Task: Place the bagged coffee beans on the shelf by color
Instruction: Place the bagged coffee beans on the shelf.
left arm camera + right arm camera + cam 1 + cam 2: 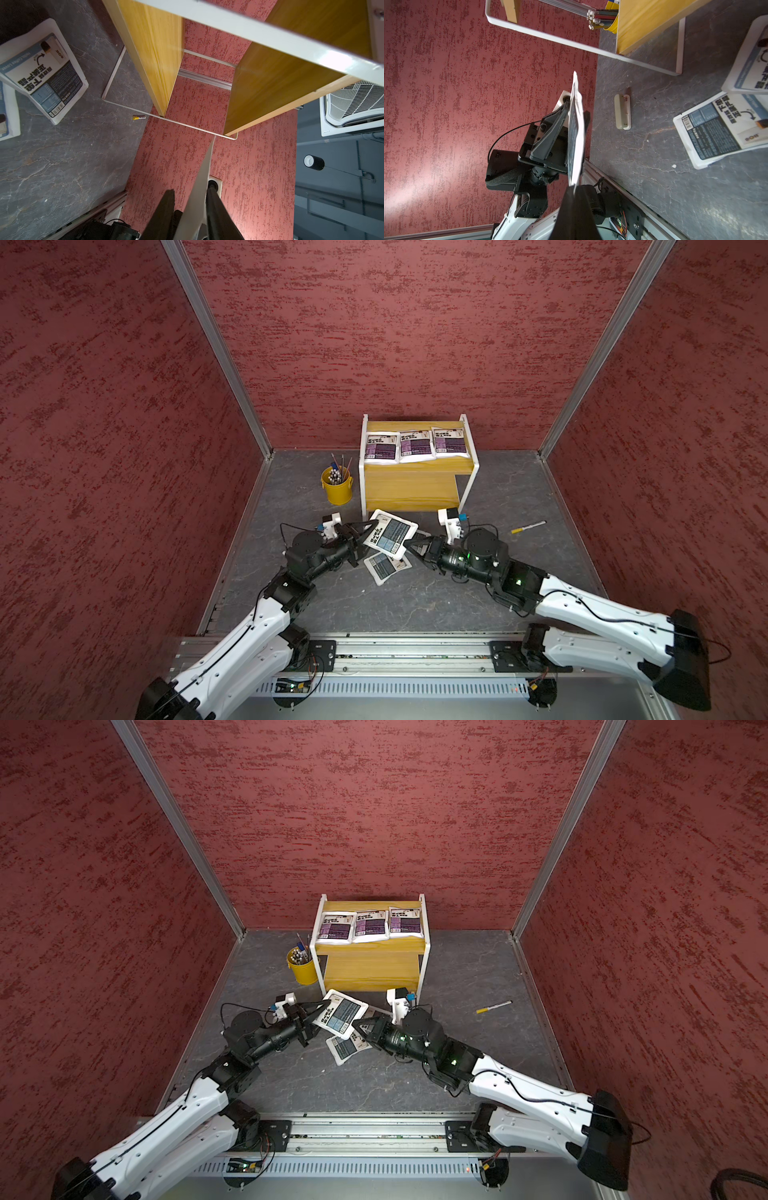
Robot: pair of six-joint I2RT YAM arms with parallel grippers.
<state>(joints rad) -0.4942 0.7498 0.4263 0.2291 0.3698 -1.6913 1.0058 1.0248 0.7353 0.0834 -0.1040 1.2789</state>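
The slanting blue-grey bag's bottom edge is pinched in my right gripper, so my left gripper should turn the bag upright before my right gripper takes its side edge [404,519].
A blue-grey bag of coffee beans [390,537] [343,1017] hangs above the table between my two grippers. My right gripper [409,545] [574,188] is shut on one corner of it. My left gripper [368,533] [190,189] straddles the opposite edge: the held bag [204,166] touches one finger, with a gap to the other. Two more blue-grey bags [716,128] [749,58] lie overlapping on the table below, one [386,566] showing in both top views. Three purple bags [380,448] [417,446] [451,443] lie in a row on the shelf's [415,489] upper tier. Its lower board is bare.
A yellow pen bucket [337,487] stands left of the shelf. A marker pen [528,527] lies on the table to the right. A small pale oblong piece [623,112] lies near the shelf's foot. Red walls enclose three sides; a metal rail [395,649] runs along the front.
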